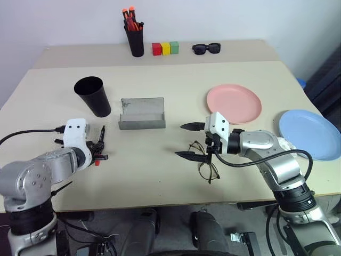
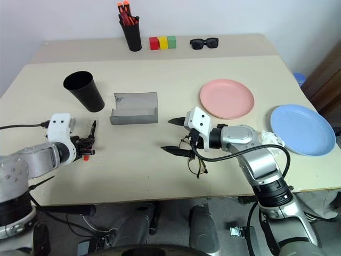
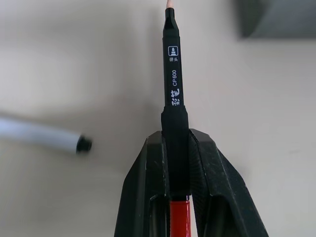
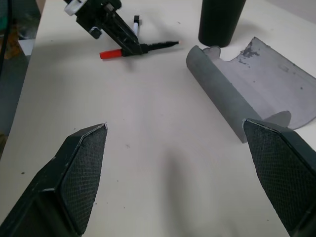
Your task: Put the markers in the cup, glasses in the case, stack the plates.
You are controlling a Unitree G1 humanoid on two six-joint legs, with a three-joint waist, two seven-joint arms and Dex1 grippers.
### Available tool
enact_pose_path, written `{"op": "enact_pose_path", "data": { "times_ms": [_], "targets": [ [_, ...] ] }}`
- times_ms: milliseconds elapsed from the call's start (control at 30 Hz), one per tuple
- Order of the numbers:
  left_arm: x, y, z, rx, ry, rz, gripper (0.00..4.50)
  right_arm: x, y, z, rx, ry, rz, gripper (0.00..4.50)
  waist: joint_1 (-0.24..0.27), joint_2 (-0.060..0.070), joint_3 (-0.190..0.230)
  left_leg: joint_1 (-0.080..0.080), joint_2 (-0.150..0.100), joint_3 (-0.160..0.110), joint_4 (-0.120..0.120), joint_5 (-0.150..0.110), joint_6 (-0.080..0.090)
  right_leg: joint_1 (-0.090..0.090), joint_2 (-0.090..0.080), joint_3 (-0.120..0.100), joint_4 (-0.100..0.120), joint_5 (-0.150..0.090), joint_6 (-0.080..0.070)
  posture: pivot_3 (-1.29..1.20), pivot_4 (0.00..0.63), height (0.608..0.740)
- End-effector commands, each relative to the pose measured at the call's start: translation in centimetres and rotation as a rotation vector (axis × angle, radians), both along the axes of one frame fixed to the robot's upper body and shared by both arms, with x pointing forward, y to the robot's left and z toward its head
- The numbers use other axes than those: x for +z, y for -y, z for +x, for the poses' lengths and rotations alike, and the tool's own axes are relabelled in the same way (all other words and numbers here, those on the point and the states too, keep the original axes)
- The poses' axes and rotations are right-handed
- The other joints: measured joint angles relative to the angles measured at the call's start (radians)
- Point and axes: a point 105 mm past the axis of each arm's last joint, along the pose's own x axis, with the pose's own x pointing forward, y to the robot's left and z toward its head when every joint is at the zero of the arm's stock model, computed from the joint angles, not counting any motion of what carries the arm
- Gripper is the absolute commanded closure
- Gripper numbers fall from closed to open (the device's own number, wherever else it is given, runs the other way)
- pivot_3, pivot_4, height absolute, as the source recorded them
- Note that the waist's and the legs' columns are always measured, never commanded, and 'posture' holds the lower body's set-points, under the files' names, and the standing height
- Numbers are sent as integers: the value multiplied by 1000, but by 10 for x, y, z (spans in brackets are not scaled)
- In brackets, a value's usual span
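Note:
Next, my left gripper lets go of the black marker inside the wide black cup [image 1: 89,86] next to the open grey case.
My left gripper [image 1: 98,150] is shut on the black marker [image 3: 172,74], whose red-orange end [image 1: 97,162] sticks out behind the fingers. The white marker [image 3: 44,137] lies on the table just beside it. The wide black cup [image 1: 93,96] stands beyond the left gripper, and the open grey case [image 1: 141,113] sits to the cup's right. My right gripper [image 1: 180,140] is open and points left, with nothing between its fingers. The wire-framed glasses [image 1: 205,162] lie under it. The pink plate [image 1: 234,103] and the blue plate [image 1: 308,133] lie apart on the right.
At the back of the table [image 1: 160,176] stand a black pen holder with red and orange-black screwdrivers [image 1: 135,37], three coloured blocks [image 1: 165,48] and black sunglasses [image 1: 206,48]. The blue plate lies close to the table's right edge.

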Motion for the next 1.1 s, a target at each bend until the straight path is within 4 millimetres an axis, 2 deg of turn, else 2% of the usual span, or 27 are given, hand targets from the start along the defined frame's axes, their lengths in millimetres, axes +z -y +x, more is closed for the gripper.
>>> {"op": "enact_pose_path", "data": {
  "times_ms": [33,167,300,467,700,900,1100],
  "targets": [
    [51,5,-7,-123,276,-25,4469,14,-8,-1,33,53,34,0,2,0,0,0,0,0,0,0,0,0,0,0,0,0,-1,0,150,740],
    [84,4,-6,-140,468,-91,4469,20,-14,4,28,75,63,0,7,0,0,0,0,0,0,-1,-1,1,-1,0,-2,0,-2,0,150,740],
    [131,-11,19,40,723,12,4469,46,-31,31,-84,177,184,0,5,-2,0,0,0,-1,1,1,-1,1,1,0,-2,1,-3,0,150,740],
    [156,-21,47,217,934,154,4469,62,-46,48,-153,244,254,0,3,-2,0,0,-2,1,0,1,-1,1,2,0,-2,5,2,0,150,740],
    [157,-28,81,322,1037,202,4469,79,-66,50,-160,278,348,0,-1,-2,0,0,-3,1,0,2,-1,0,3,0,-2,7,5,0,150,740],
    [137,-20,99,287,1043,176,4469,87,-78,49,-177,214,444,0,-2,-2,0,0,-3,0,-1,2,-1,-1,3,0,0,7,5,0,150,740],
    [111,-13,107,268,1011,169,4469,82,-78,46,-190,181,449,0,0,-2,0,0,-3,0,0,2,-1,0,3,0,1,7,6,0,150,740]
  ]
}}
